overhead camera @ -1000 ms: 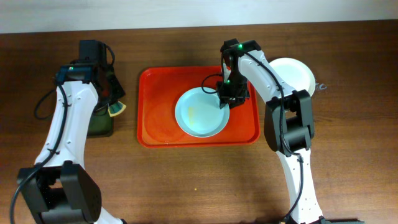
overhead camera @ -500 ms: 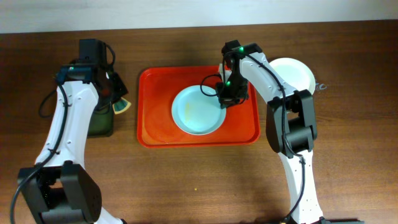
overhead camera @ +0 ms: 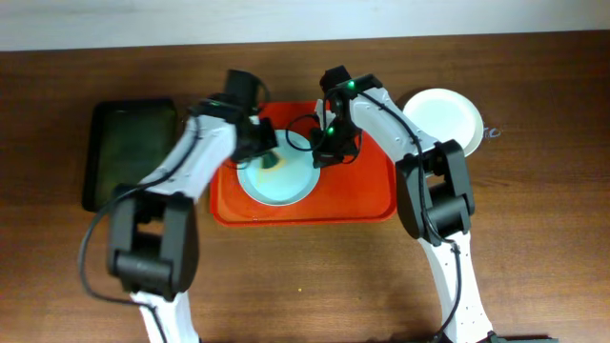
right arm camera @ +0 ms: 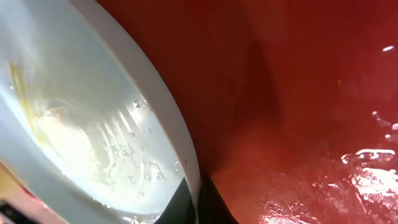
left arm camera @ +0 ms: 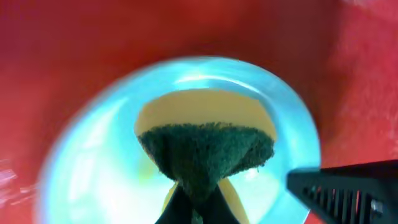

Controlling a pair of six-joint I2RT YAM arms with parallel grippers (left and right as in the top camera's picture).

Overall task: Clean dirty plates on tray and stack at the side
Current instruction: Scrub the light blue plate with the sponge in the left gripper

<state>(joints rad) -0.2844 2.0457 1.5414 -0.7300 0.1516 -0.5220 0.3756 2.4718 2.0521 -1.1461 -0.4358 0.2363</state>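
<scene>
Next, I let go of the green and yellow sponge with my left gripper near the middle of the black rectangular tray (overhead camera: 128, 164).
A pale mint-blue plate (overhead camera: 286, 186) lies on the red-orange tray (overhead camera: 362, 191), left of its centre. My left gripper (overhead camera: 263, 152) is shut on a green and yellow sponge (overhead camera: 270, 162) and holds it over the plate's middle. In the left wrist view the sponge (left arm camera: 205, 149) is over the plate (left arm camera: 87, 168), between my fingers (left arm camera: 193, 208). My right gripper (overhead camera: 322, 155) is shut on the plate's right rim. In the right wrist view its fingers (right arm camera: 198, 208) clamp the rim, and the wet plate (right arm camera: 81, 112) has a yellow smear. A white plate (overhead camera: 443, 116) sits on the table to the right of the tray.
A black rectangular tray (overhead camera: 129, 152) lies on the table to the left of the red tray. The red tray's floor is wet (right arm camera: 311, 124). My right gripper also shows as a black shape in the left wrist view (left arm camera: 348, 186). The wall edge runs along the back.
My left arm has swung right from the black tray to the plate, carrying the sponge. The plate has slid a little left on the tray with my right gripper.
</scene>
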